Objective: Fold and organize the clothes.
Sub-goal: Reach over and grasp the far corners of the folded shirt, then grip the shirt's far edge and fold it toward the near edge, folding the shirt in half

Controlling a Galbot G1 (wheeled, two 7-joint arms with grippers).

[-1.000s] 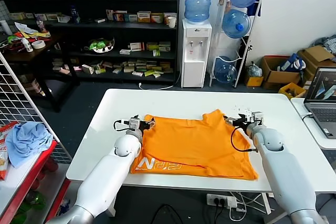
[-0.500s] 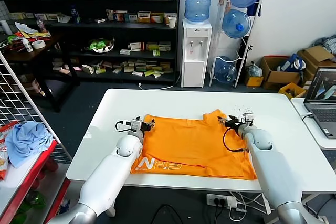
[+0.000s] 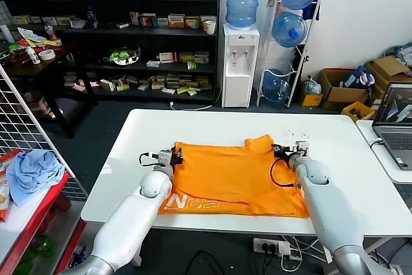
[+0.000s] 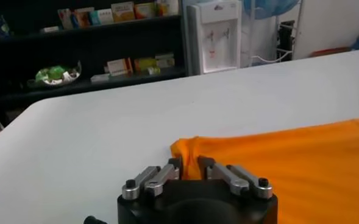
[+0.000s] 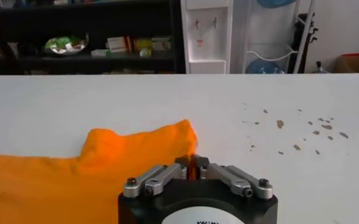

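My right gripper is going to let go of the orange T-shirt's far edge just short of its near hem, at the hem's end [image 3: 288, 192] toward the laptop. The shirt now lies flat on the white table.
The orange T-shirt [image 3: 235, 175] lies flat on the white table [image 3: 212, 123], its white lettering along the near left hem. My left gripper [image 3: 177, 156] is at the shirt's far left corner. In the left wrist view its jaws [image 4: 189, 164] stand narrow with a fold of the orange cloth [image 4: 289, 164] pinched between them. My right gripper [image 3: 277, 152] is at the far right edge, beside a raised bump of cloth. Seen from the right wrist, this gripper [image 5: 192, 163] is shut on a thin edge of the shirt [image 5: 106, 164].
A laptop [image 3: 396, 123] sits on a side table at the right. A wire rack holding a light blue cloth [image 3: 32, 169] stands at the left. Brown specks [image 5: 295, 131] mark the table beyond the right gripper. Shelves and a water dispenser [image 3: 239, 62] stand behind.
Both grippers went from open to shut on the shirt's far corners. The right gripper moved slightly inward to the left, and the shirt's right edge shifted with it.
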